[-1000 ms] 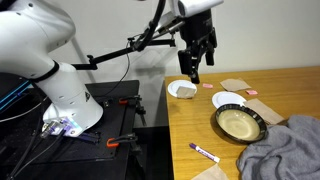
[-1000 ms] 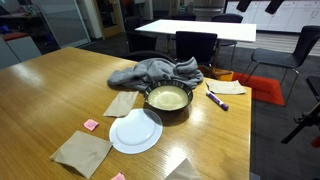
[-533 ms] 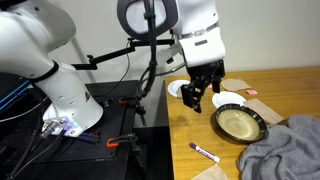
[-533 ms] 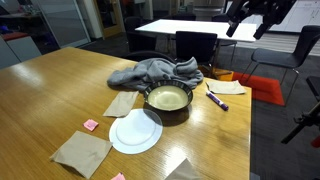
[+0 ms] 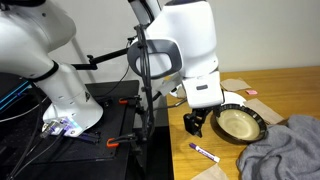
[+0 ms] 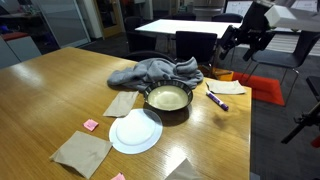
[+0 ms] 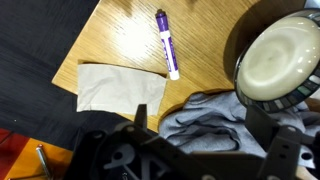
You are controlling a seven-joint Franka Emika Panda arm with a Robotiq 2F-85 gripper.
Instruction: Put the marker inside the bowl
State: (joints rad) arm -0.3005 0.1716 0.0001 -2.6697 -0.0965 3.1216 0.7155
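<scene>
I will next move my gripper to the marker's white body (image 5: 208, 155) (image 7: 172, 63), toward the end of the marker nearer the grey cloth, and close it there.
The marker (image 5: 204, 153), a thin white pen with a purple cap, lies on the wooden table near its edge; it also shows in the other exterior view (image 6: 217, 100) and the wrist view (image 7: 166, 44). The bowl (image 5: 240, 122), dark-rimmed with a cream inside, stands close by and is empty (image 6: 168, 98) (image 7: 285, 55). My gripper (image 5: 193, 122) hangs open and empty above the table, well above and beside the marker and the bowl. In the wrist view its fingers (image 7: 195, 125) are spread wide over a grey cloth.
A crumpled grey cloth (image 6: 150, 72) lies against the bowl. A white plate (image 6: 135, 131), paper napkins (image 6: 82, 152) (image 7: 120, 88) and small pink notes lie on the table. The table edge (image 5: 170, 140) runs below the gripper.
The arm has come down from high above the table to a lower height, still well above the table near the marker. The marker and bowl have not moved.
</scene>
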